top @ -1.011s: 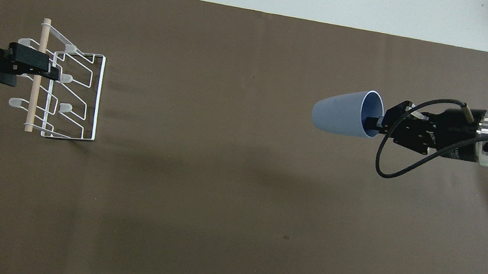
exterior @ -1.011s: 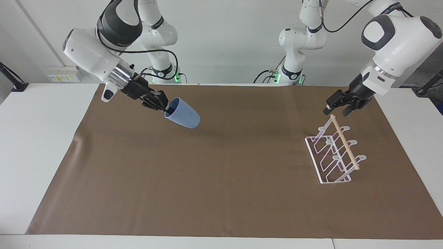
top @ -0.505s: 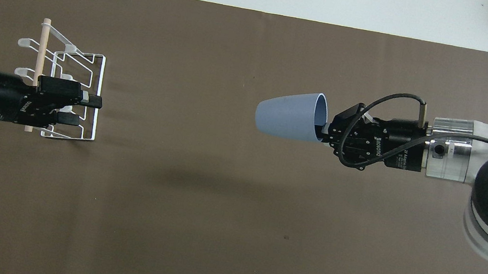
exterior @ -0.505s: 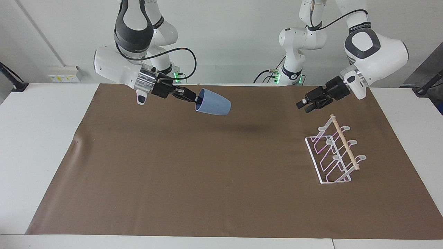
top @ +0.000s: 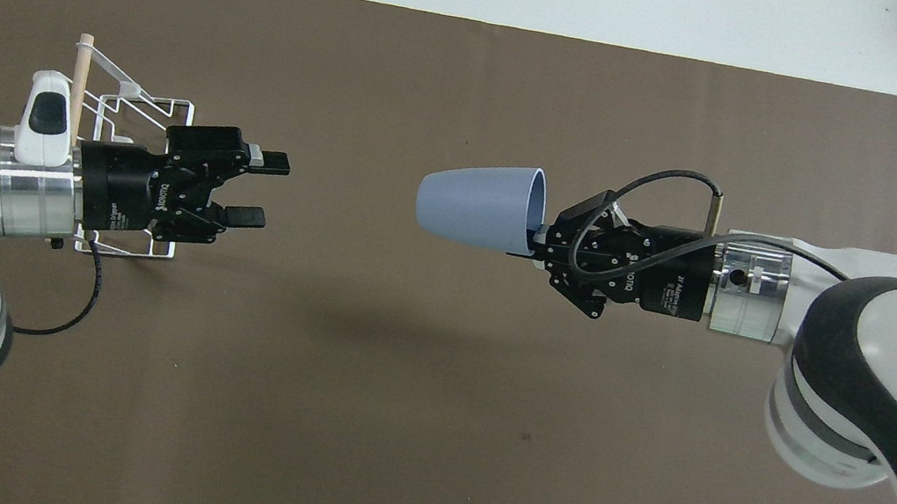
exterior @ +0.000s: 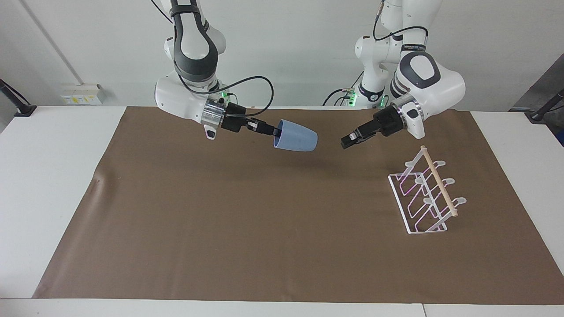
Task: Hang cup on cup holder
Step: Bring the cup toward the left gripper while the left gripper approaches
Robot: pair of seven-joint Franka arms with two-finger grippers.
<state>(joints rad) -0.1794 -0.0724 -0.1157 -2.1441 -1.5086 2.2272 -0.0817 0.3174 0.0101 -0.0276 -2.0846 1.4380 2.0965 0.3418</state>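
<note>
I move my left gripper to the light blue cup next and close it on the cup's base [top: 431,201], across from my right gripper.
The light blue cup [exterior: 296,137] [top: 472,213] lies on its side in the air over the middle of the brown mat, base pointing toward the left arm's end. My right gripper [exterior: 275,132] [top: 534,243] is shut on its rim, one finger inside the mouth. My left gripper [exterior: 348,143] [top: 267,189] is open and empty, raised over the mat between the cup and the cup holder, its fingers pointing at the cup's base with a gap between. The white wire cup holder [exterior: 425,198] [top: 142,104] with its wooden dowel [exterior: 436,180] [top: 82,68] stands empty at the left arm's end.
A brown mat [exterior: 220,220] [top: 422,426] covers most of the white table [exterior: 48,176]. In the overhead view the left arm's wrist covers part of the cup holder.
My right gripper has carried the cup from the right arm's end toward the table's middle. My left gripper has moved from over the cup holder's dowel toward the cup.
</note>
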